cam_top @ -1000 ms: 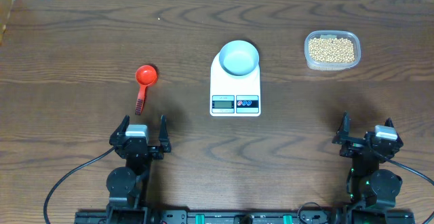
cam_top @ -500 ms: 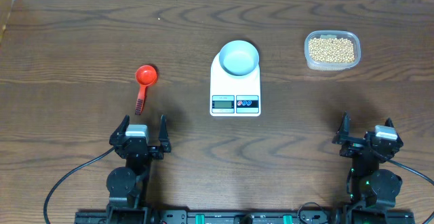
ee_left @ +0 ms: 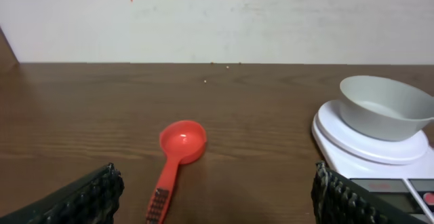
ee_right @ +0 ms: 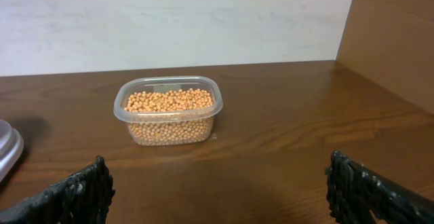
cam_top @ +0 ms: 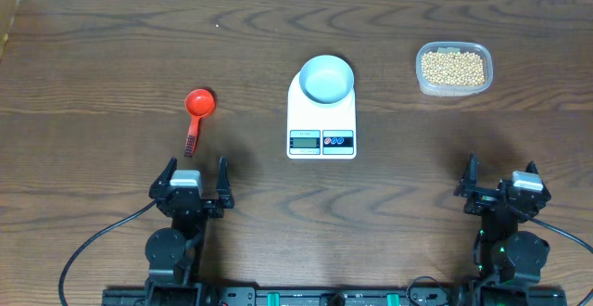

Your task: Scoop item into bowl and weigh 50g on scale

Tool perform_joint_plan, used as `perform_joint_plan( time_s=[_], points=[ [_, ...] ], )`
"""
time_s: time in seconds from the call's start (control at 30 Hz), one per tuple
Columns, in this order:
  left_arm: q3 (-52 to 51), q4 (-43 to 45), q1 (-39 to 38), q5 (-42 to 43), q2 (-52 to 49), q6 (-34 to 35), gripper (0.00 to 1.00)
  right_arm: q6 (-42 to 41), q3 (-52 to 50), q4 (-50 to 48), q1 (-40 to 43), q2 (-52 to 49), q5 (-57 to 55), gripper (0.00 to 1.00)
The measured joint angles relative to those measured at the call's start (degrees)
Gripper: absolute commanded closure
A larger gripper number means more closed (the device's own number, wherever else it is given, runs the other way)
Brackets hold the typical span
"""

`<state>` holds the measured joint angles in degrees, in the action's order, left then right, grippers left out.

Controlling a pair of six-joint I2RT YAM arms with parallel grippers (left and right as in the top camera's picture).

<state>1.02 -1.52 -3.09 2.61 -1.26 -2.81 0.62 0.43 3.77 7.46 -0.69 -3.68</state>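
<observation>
I will move my left gripper to the red scoop next and close it on the scoop's rim [cam_top: 186,100] [ee_left: 162,140], on the side away from the white scale.
The light blue bowl [cam_top: 327,78] [ee_left: 383,106] sits empty on the back of the white scale [cam_top: 321,132] [ee_left: 352,139] at the table's middle. Tan beans [cam_top: 452,68] [ee_right: 169,102] fill a clear plastic tub [cam_top: 453,88] [ee_right: 169,132] at the back right. A red scoop [cam_top: 196,113] [ee_left: 178,153] lies on the table to the left of the scale, its handle pointing toward me. My left gripper [cam_top: 195,184] [ee_left: 215,195] stands open just in front of the scoop's handle, holding nothing. My right gripper [cam_top: 501,182] [ee_right: 218,191] is open and empty near the front right, well short of the tub.
A brown board [ee_right: 397,34] rises along the table's right side, seen in the right wrist view. A pale wall [ee_left: 217,17] runs behind the table's far edge. Cables [cam_top: 93,246] trail from both arm bases at the front.
</observation>
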Motion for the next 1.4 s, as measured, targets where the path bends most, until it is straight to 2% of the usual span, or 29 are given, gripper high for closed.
perform_joint_plan(
  time_s=[0.4,0.87,1.17,1.4],
  points=[
    [3.6,-2.9,0.0,0.3,-7.3,1.8,0.09,0.0,0.0,0.0,0.0,0.0,0.0,0.01],
    [21.2,-5.8,0.0,6.5,-27.6,1.9,0.09,0.0,0.0,0.0,0.0,0.0,0.0,0.01],
    [37.6,-16.0,0.0,11.3,-43.1,2.4,0.09,0.0,0.0,0.0,0.0,0.0,0.0,0.01],
    [54.2,-29.9,0.0,12.2,-56.5,2.6,0.09,0.0,0.0,0.0,0.0,0.0,0.0,0.01]
  ],
)
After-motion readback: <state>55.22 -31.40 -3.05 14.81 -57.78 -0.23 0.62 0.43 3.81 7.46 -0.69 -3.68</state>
